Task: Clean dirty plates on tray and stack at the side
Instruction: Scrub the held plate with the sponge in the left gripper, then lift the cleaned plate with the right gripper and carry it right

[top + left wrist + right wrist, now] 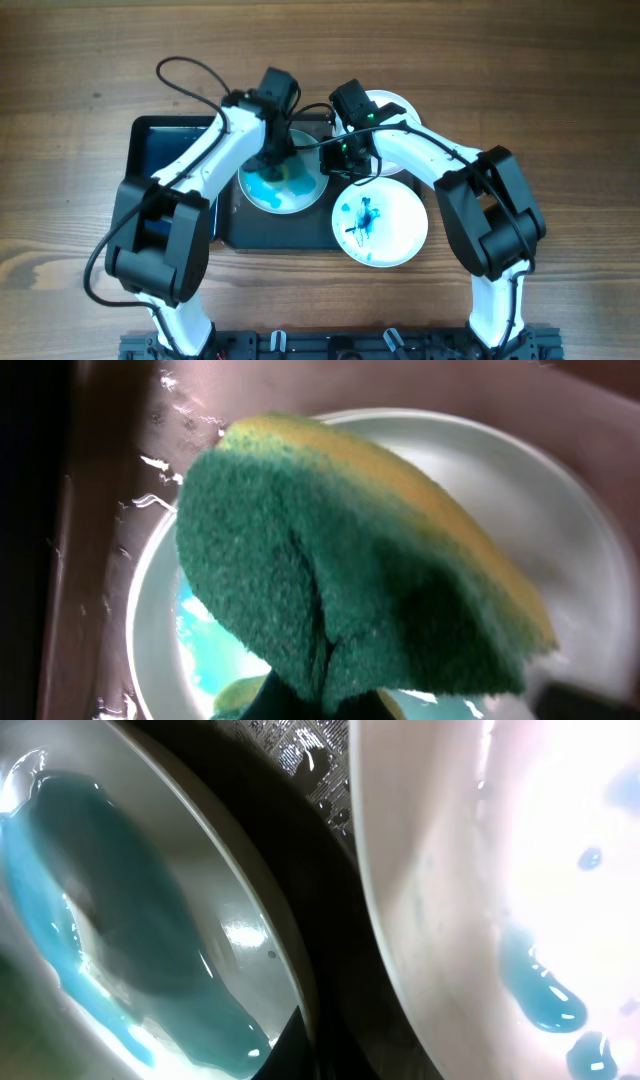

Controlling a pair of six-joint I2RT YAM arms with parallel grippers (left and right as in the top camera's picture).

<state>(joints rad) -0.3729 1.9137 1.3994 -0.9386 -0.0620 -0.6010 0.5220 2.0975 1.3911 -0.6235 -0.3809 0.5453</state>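
Next, my right gripper sets the wiped white plate free on the bare wooden table (471, 159), beside the white plate that is partly hidden.
A white plate smeared with blue (290, 192) lies on the black tray (165, 140). My left gripper (272, 158) is shut on a green and yellow sponge (350, 560) and presses it onto this plate (570, 550). My right gripper (343, 166) sits at the plate's right rim (250, 920), and a dark finger (305, 1050) laps over the rim, so it looks shut on it. A second white plate with blue marks (385, 225) lies to the right, overlapping the tray's edge, and also shows in the right wrist view (450, 870).
A third white plate (398, 104) lies on the black tray's back right corner behind my right arm, partly hidden. The left part of the tray holds nothing. Cables loop over the table behind the left arm (190, 75).
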